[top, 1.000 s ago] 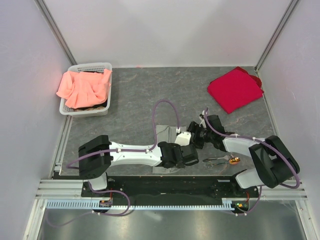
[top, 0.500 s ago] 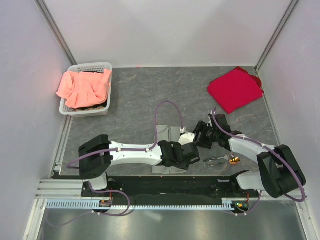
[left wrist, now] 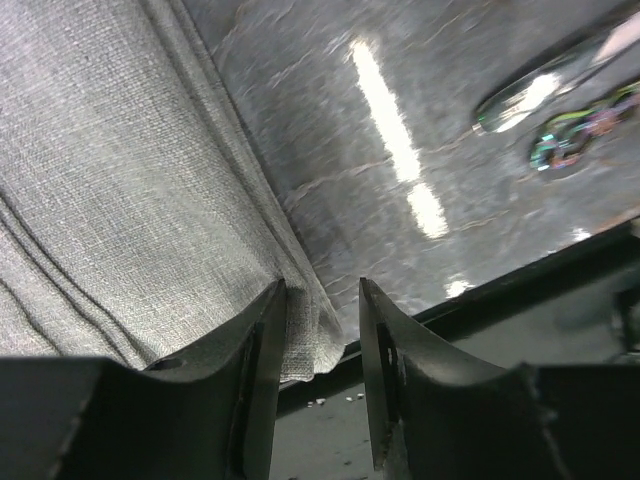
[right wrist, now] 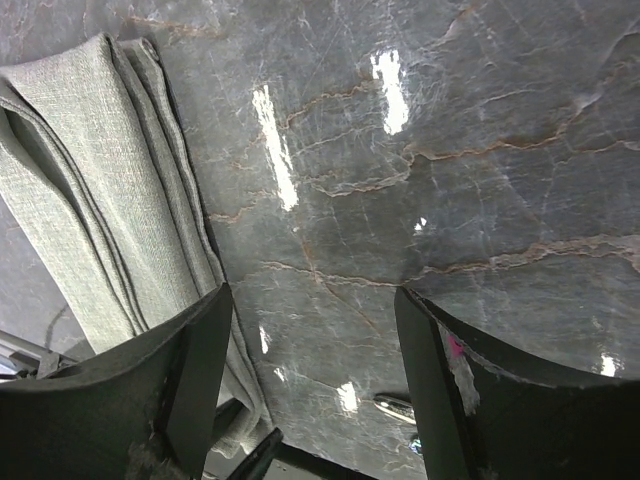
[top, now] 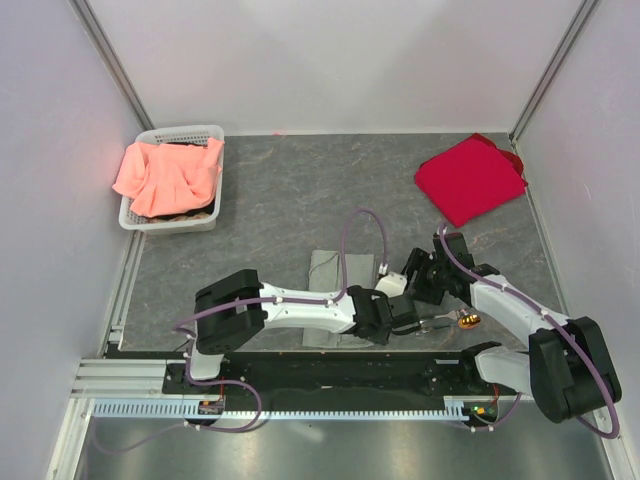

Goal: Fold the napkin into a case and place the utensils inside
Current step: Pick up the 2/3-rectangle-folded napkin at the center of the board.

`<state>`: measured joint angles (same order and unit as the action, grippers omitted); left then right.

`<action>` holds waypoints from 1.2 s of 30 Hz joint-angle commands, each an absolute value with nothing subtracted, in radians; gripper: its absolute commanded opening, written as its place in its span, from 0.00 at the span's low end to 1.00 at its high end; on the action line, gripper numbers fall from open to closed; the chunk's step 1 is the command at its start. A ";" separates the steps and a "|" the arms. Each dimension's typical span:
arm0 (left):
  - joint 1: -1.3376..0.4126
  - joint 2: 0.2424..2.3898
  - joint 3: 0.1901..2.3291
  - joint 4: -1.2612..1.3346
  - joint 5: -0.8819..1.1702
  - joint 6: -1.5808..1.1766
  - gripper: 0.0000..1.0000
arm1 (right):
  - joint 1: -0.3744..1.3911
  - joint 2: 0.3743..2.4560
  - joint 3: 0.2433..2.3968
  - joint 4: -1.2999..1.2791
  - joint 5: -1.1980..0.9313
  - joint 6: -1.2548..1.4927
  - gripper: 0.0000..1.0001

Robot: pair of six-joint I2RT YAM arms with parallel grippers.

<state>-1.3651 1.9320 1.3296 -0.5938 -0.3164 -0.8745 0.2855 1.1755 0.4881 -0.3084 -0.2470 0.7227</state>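
Observation:
My right gripper needs to move over to the folded napkin next and close on the napkin's long edge [top: 374, 281] [right wrist: 207, 255] facing the utensils, near its far end.
The napkin [top: 340, 268] is folded into a narrow grey-green case on the table in front of the arms, partly hidden by the left arm. In the left wrist view the case [left wrist: 110, 190] fills the left side, and its near corner lies between the slightly parted jaws of my left gripper [left wrist: 320, 290], low over the table edge. My left gripper [top: 398, 322] sits right of the case. My right gripper [top: 405, 285] is wide open and empty [right wrist: 312, 295] above bare table, with the case [right wrist: 100, 200] to its left. The utensils [top: 445, 320] lie right of my left gripper and in front of my right one, with an orange end [top: 468, 320].
A white basket [top: 135, 220] holding a salmon-orange cloth [top: 165, 175] stands at the back left. A bright red cloth [top: 468, 178] lies at the back right. The black front rail [top: 330, 375] runs just below the case. White walls close in the table.
The left arm has swung right along the case's near edge towards the utensils. The right gripper has drawn back to the right, off the case.

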 commanded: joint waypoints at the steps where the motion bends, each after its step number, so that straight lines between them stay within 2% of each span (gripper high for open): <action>1: -1.388 1.945 1.376 -0.663 -0.380 -0.923 0.41 | 0.275 1.154 0.479 -0.334 -0.253 0.684 0.74; 9: -1.448 1.875 1.396 -0.710 -0.457 -0.960 0.42 | 0.271 1.157 0.465 -0.313 -0.262 0.681 0.74; 18: -1.456 1.858 1.387 -0.761 -0.514 -0.992 0.37 | 0.270 1.154 0.446 -0.302 -0.272 0.686 0.74; 25: -1.456 1.936 1.408 -0.782 -0.480 -0.999 0.38 | 0.268 1.144 0.445 -0.301 -0.284 0.690 0.74; 30: -1.456 1.986 1.428 -0.775 -0.466 -0.989 0.43 | 0.268 1.141 0.440 -0.296 -0.285 0.693 0.74; 36: -1.447 2.026 1.414 -0.766 -0.463 -0.985 0.43 | 0.270 1.135 0.439 -0.295 -0.291 0.699 0.74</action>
